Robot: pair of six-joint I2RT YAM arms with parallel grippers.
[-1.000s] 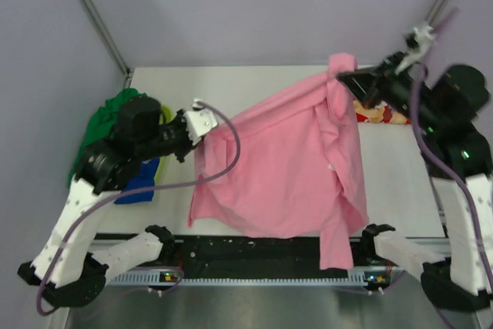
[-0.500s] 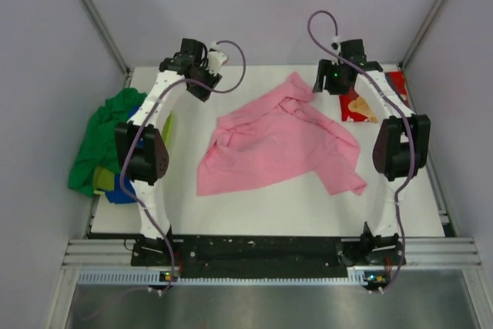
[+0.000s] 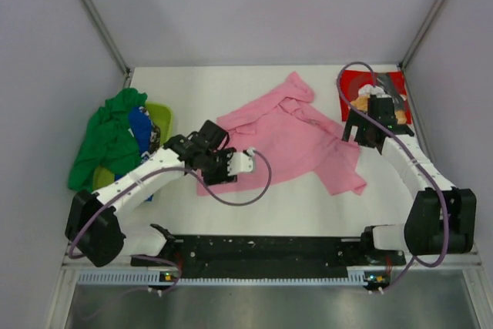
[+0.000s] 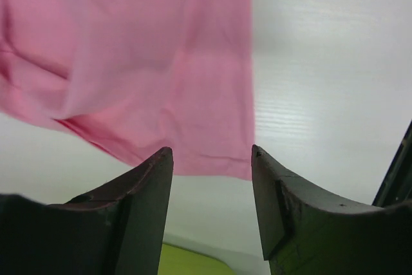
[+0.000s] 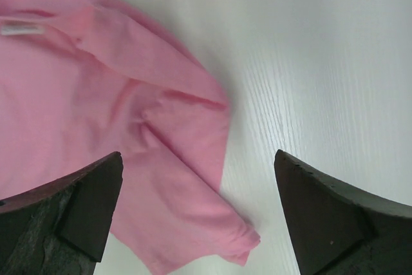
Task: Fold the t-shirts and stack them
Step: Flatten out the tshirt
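Observation:
I need to close my left gripper on the pink t-shirt's near corner point(image 3: 202, 188) point(image 4: 226, 163), at the end toward the pile of green and blue shirts.
The pink t-shirt point(image 3: 281, 136) lies rumpled and spread across the middle of the table. My left gripper point(image 3: 202, 166) hovers at its near-left corner, jaws open and empty; in the left wrist view the gripper point(image 4: 212, 152) has the pink hem point(image 4: 129, 62) just beyond its tips. My right gripper point(image 3: 357, 130) stands wide open over the shirt's right sleeve point(image 5: 187, 178), and the right wrist view shows nothing between the jaws of the gripper point(image 5: 198, 156). A folded red t-shirt point(image 3: 373, 96) lies at the back right.
A heap of green point(image 3: 108, 140) and blue point(image 3: 140, 127) clothes in a yellow-green point(image 3: 160, 117) basket sits at the table's left edge. Frame posts rise at both back corners. A black rail point(image 3: 262, 250) runs along the near edge.
A second ago both grippers held the pink shirt up in the air. They let go, the shirt dropped flat, and both arms came down open beside it.

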